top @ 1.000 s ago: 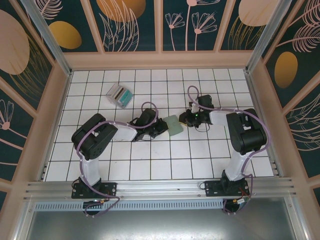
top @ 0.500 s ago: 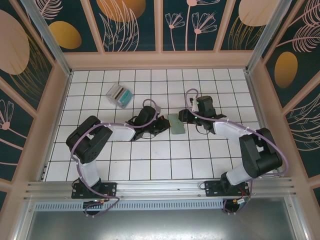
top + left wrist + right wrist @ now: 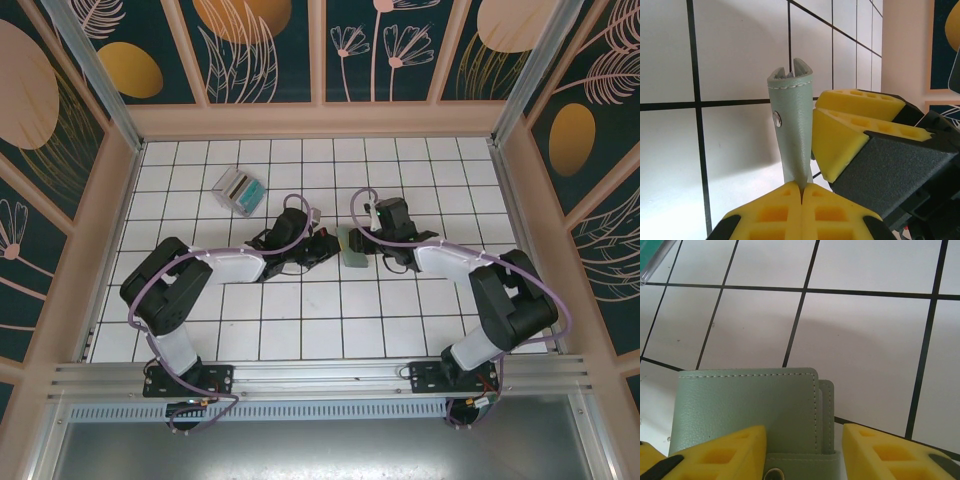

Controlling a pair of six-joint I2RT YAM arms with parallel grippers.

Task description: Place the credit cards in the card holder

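Observation:
I will use my right gripper to grip the strap's snap end (image 3: 774,474) and pull it loose before the cards go in, because the snap strap holds the card holder shut.
The sage-green card holder (image 3: 352,247) is held up on edge between both grippers at mid-table. My left gripper (image 3: 326,248) is shut on its lower edge; in the left wrist view the jaws (image 3: 802,186) pinch the holder (image 3: 792,120), whose snap stud faces left. My right gripper (image 3: 367,242) stands open at the holder's right side. In the right wrist view its gripper (image 3: 805,460) straddles the holder's (image 3: 747,402) corner and snap strap, with a gap to the right finger (image 3: 890,452). The credit cards (image 3: 240,190) stand in a clear plastic box at the back left.
White tiled floor with dark grout lines, walled by a pink frame (image 3: 320,120) at the back and sides. A teal card edge (image 3: 652,255) shows in the right wrist view's top-left corner. The right gripper's yellow fingers (image 3: 855,125) sit close beside the holder.
The right arm has swung left up to the holder and its jaws have spread. The left gripper has kept its grip, and the holder now looks narrower from above.

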